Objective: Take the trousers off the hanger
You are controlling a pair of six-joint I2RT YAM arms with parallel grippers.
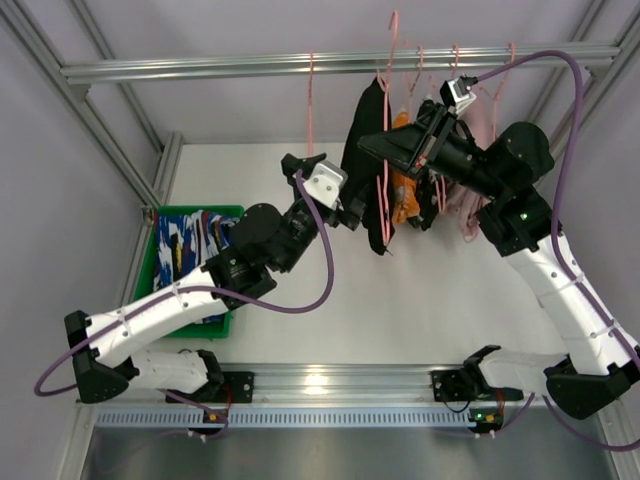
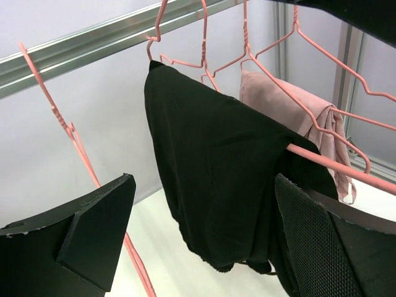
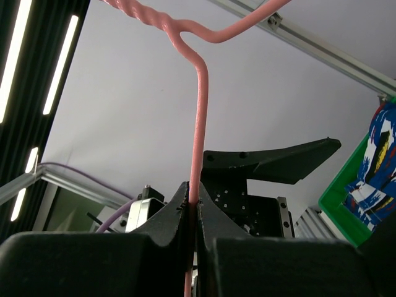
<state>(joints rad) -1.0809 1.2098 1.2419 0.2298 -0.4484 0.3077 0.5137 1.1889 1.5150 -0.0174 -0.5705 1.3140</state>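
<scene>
My left gripper is to grab the black trousers next by the middle of their side (image 1: 363,155) (image 2: 216,170) facing the bare pink hanger, below the top fold of the trousers.
The black trousers (image 1: 368,165) hang folded over a pink hanger (image 1: 383,185) under the rail; in the left wrist view the black trousers (image 2: 216,173) drape over the hanger's bar (image 2: 328,164). My left gripper (image 1: 352,212) is open and empty, its fingers (image 2: 93,238) on either side of the cloth's lower edge without touching it. My right gripper (image 1: 380,148) is shut on the hanger's wire (image 3: 199,117), pinched between the fingertips (image 3: 180,204). The blue printed trousers (image 1: 195,240) lie in the green bin (image 1: 150,265).
The metal rail (image 1: 250,68) carries several more pink hangers, one bare (image 2: 74,145), one with a pink garment (image 2: 315,114), one with an orange garment (image 1: 404,195). The bin also shows in the right wrist view (image 3: 343,207). Frame posts stand at the sides.
</scene>
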